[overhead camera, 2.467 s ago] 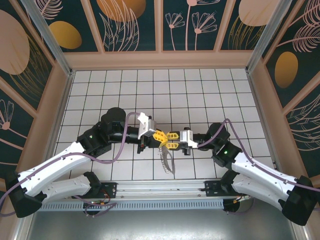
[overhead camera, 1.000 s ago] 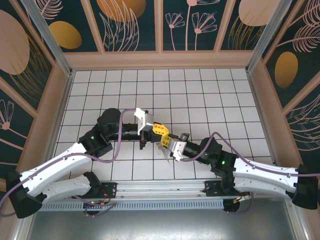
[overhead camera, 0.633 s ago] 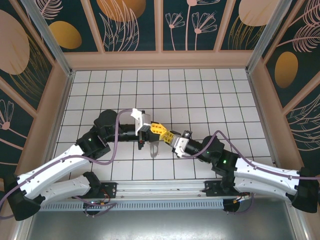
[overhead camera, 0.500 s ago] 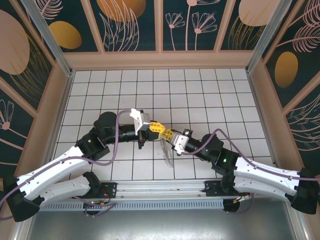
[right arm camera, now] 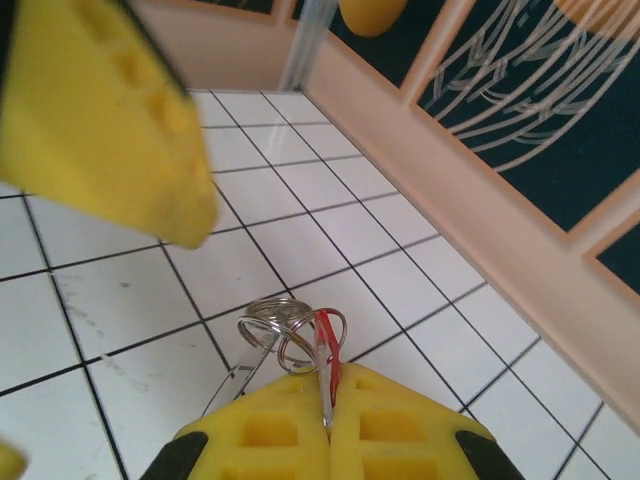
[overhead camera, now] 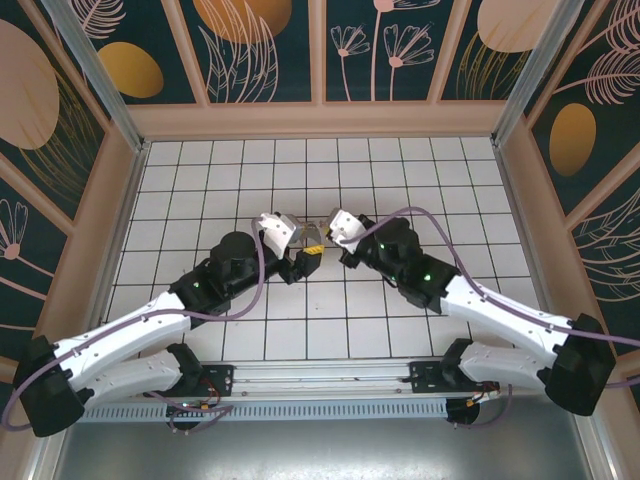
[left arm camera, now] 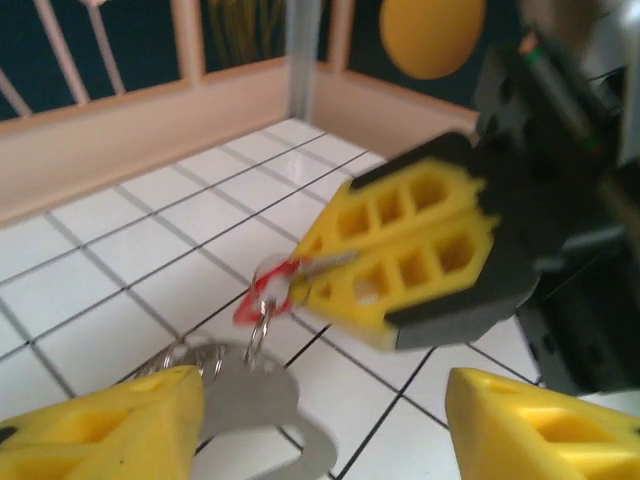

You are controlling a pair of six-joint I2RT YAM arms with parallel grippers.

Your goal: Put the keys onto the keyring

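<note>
My right gripper is going to let go of the key and its red tag on the white tiles (overhead camera: 342,258), well below and a little outward from where my right gripper is now, in the middle of the tiles.
My right gripper (right arm camera: 328,385) is shut on a tiny red-headed piece (right arm camera: 327,352) and a thin silvery shank beside it. Small linked wire rings (right arm camera: 285,325) hang from the red piece, and a flat silvery metal plate (right arm camera: 232,382) dangles below them. In the left wrist view the right gripper's yellow fingers (left arm camera: 400,250) hold the red piece (left arm camera: 258,295), with the flat metal plate (left arm camera: 250,400) hanging between my left gripper's (left arm camera: 322,385) wide-open fingers. From above, both grippers meet over the metal plate (overhead camera: 313,238). The silvery D-shaped metal plate hangs below the red piece.
White tiled floor (overhead camera: 400,170) inside wooden walls (overhead camera: 320,118) with dark floral panels. Purple cables loop over both arms (overhead camera: 250,285). The left gripper's yellow finger (right arm camera: 100,120) looms close at the upper left of the right wrist view.
Both grippers have moved away from the near edge toward the table's middle. The right arm swung round to the far side, carrying the red piece with the wire rings and metal plate, which still dangle.
</note>
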